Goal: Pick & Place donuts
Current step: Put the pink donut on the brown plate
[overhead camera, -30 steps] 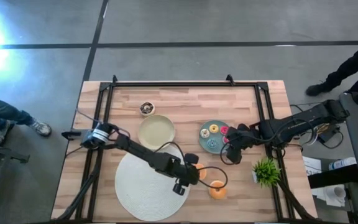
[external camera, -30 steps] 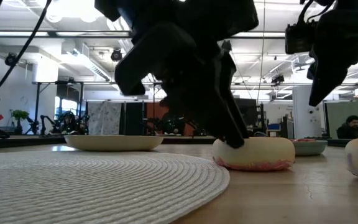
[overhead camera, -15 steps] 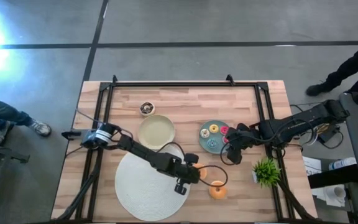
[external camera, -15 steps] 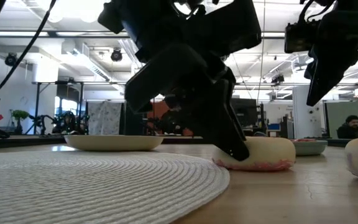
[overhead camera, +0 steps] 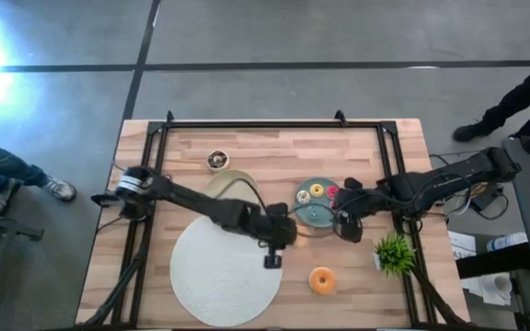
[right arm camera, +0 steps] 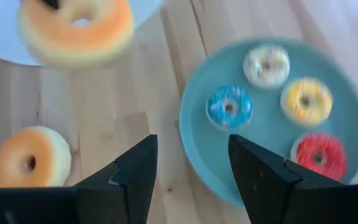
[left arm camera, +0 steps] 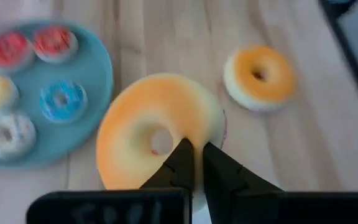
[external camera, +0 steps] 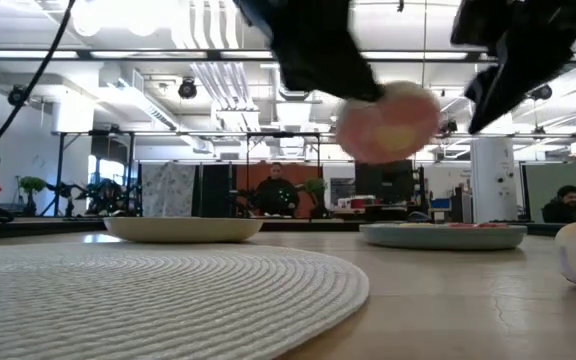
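Note:
My left gripper should be above the beige plate's side facing the teal plate (overhead camera: 241, 191). It will let go of the pink donut there, into my right gripper.
My left gripper (overhead camera: 281, 235) hangs just near of the teal plate (overhead camera: 313, 213), shut on a pink donut (left arm camera: 157, 134) that is up in the air (external camera: 388, 120). An orange donut (overhead camera: 321, 279) lies flat on the wood toward the near edge. The teal plate (right arm camera: 272, 118) carries several small donuts, among them blue (right arm camera: 229, 106), yellow (right arm camera: 306, 99) and red (right arm camera: 319, 152). My right gripper (right arm camera: 191, 180) is open, with nothing between its fingers, above the plate's right-hand rim. A dark brown donut (overhead camera: 217, 160) sits far left. My left gripper pinches the pink donut's ring just beside its centre hole (left arm camera: 178, 138), with the two fingers (left arm camera: 182, 163) almost together. The fingers come from above. The donut hangs tilted below them, lifted clear of the table (external camera: 393, 130).
A beige plate (overhead camera: 231, 188) stands far of the big white round mat (overhead camera: 219, 276), partly under my left arm. A small green plant (overhead camera: 394, 250) stands near the right edge. People stand beyond the table's left and right sides.
My left gripper has shut on the pink donut that lay beside the mat and has lifted it clear of the table, carrying it toward the far edge, up to the teal plate. The orange donut has stayed in place.

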Motion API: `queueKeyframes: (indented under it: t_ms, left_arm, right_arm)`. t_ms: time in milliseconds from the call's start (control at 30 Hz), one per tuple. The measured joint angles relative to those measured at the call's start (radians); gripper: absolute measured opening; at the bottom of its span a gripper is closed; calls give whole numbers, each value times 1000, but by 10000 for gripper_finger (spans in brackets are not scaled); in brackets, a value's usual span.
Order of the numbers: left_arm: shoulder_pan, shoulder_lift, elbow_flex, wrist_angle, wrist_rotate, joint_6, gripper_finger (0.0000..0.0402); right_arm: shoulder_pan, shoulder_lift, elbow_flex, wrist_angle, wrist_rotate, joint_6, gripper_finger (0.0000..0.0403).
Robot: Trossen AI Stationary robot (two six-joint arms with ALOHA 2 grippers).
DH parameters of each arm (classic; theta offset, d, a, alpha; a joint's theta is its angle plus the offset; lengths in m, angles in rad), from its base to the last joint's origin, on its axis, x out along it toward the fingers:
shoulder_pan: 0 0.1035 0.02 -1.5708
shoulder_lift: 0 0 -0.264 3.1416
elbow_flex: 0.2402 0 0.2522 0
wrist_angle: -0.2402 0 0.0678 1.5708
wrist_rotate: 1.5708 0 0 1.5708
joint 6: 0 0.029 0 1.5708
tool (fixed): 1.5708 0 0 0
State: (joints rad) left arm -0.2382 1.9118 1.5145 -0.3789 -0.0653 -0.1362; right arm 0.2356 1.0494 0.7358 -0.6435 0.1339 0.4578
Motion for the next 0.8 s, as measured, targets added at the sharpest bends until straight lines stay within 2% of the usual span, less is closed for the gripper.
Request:
queueKeyframes:
  t_ms: [100,267,333,433,533,700,800]
  left_arm:
    - [53,-63,-37,-75,116,-58,0]
    - [144,-198,-128,-81,315,-181,0]
    - [173,-260,-164,-83,353,-229,0]
    - [222,-356,-228,-52,377,-287,0]
    - [287,-466,-301,-39,398,-346,0]
    - [424,-617,-474,88,577,-545,0]
    - [483,-694,-566,158,659,-623,0]
  right_arm:
    - [0,-3,31,55,3,-147,189]
    - [-1,39,78,182,-4,-369,189]
    - [-14,67,103,243,-6,-395,189]
    - [-65,134,151,266,-9,-350,189]
    - [-144,210,198,274,-61,-332,189]
    - [-255,345,279,405,-177,-378,189]
    - [-280,432,363,412,-183,-475,190]
